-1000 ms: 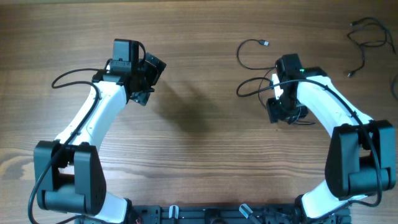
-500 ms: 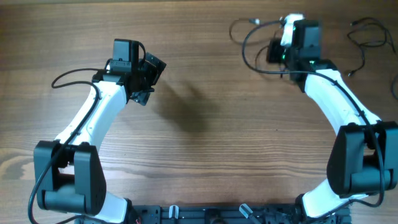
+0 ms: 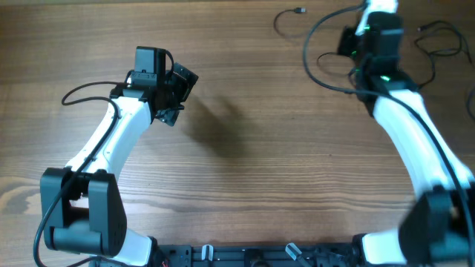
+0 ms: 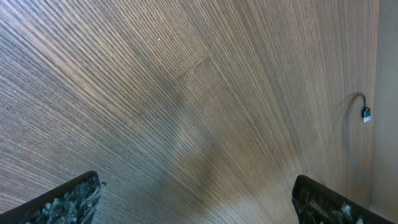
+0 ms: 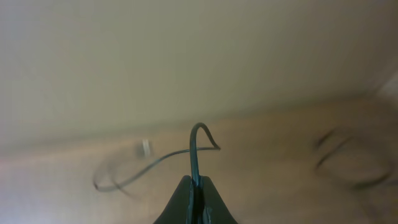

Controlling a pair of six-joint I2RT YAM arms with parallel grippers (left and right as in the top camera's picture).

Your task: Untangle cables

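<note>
My right gripper is going to let go of the thin black cable on the wood [image 3: 334, 59] toward its far edge, next to the loose second cable. The held cable now loops above the fingertips.
My right gripper [image 5: 195, 182] is shut on a thin black cable [image 5: 198, 134], which rises in a small loop above the fingertips. From there the cable trails left to a small plug [image 5: 145, 147]. Overhead, this cable [image 3: 307, 46] hangs in wide loops left of the outstretched right arm, its plug [image 3: 299, 10] near the table's far edge. A second cable [image 3: 444, 25] lies loose at the far right, blurred in the right wrist view [image 5: 348, 163]. My left gripper [image 4: 196, 194] [image 3: 178, 95] hovers open over bare wood, well apart from both cables. A plug end [image 4: 366, 114] shows at its view's right edge.
The wooden table [image 3: 245, 163] fills the view, its far edge close behind the right gripper. The left arm's own thick wire [image 3: 78, 95] loops out at the left. The arm bases stand at the near edge.
The right gripper has shut on the cable and swung from mid-table up toward the far right edge, dragging the cable's loops along. The left arm has not moved.
</note>
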